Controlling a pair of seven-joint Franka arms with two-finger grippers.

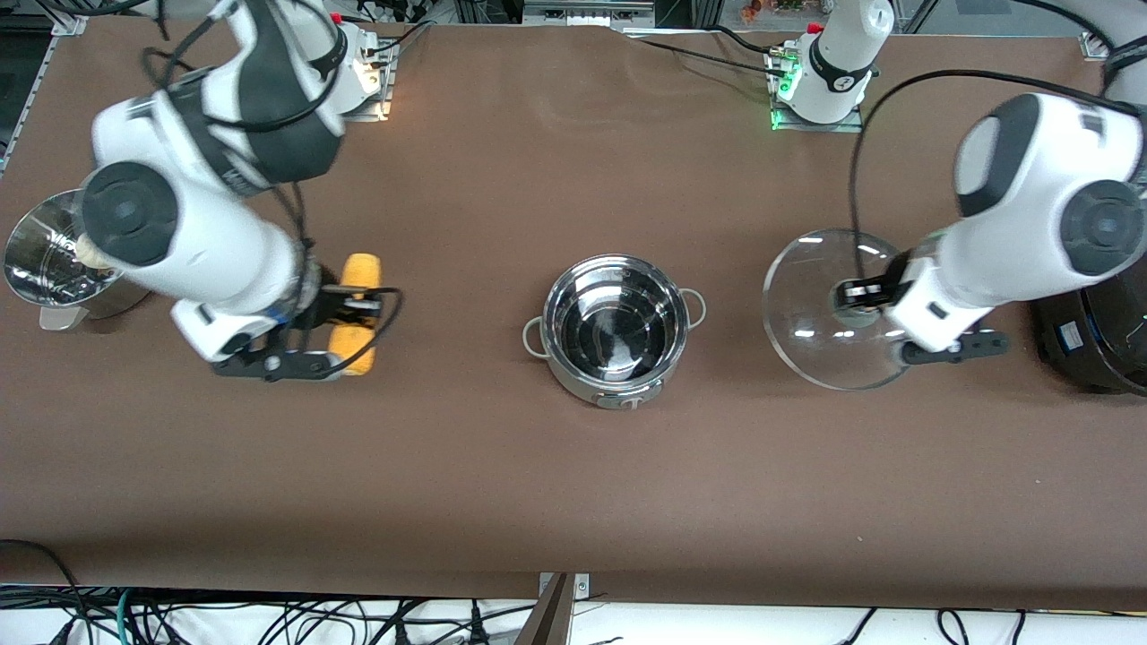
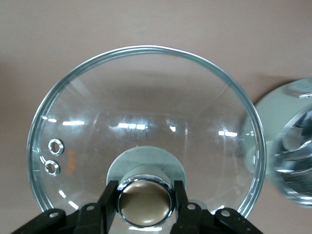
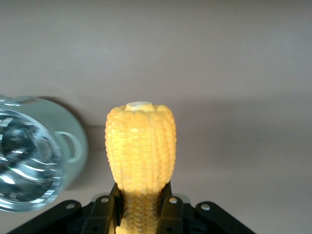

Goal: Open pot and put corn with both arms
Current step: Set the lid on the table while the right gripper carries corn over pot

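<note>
The robot's left gripper needs to release the glass lid, now held level beside the pot, on the brown cloth (image 1: 871,387) between the pot and the rice cooker.
The steel pot (image 1: 615,327) stands open and empty at the table's middle. My left gripper (image 1: 856,298) is shut on the copper knob (image 2: 146,202) of the glass lid (image 1: 811,269), and holds the lid level beside the pot, toward the left arm's end. The lid hangs clear of the table. My right gripper (image 1: 352,309) is shut on the yellow corn (image 1: 361,273) across its middle, toward the right arm's end. The right wrist view shows the corn (image 3: 140,146) sticking out past the fingers. The pot shows at the edge of both wrist views (image 2: 292,146) (image 3: 29,165).
A steel steamer basket (image 1: 40,255) with a white bun (image 1: 90,255) stands at the right arm's end, partly under that arm. The big black rice cooker (image 1: 1098,336) stands at the left arm's end, close to the lid. Brown cloth (image 1: 573,502) covers the table.
</note>
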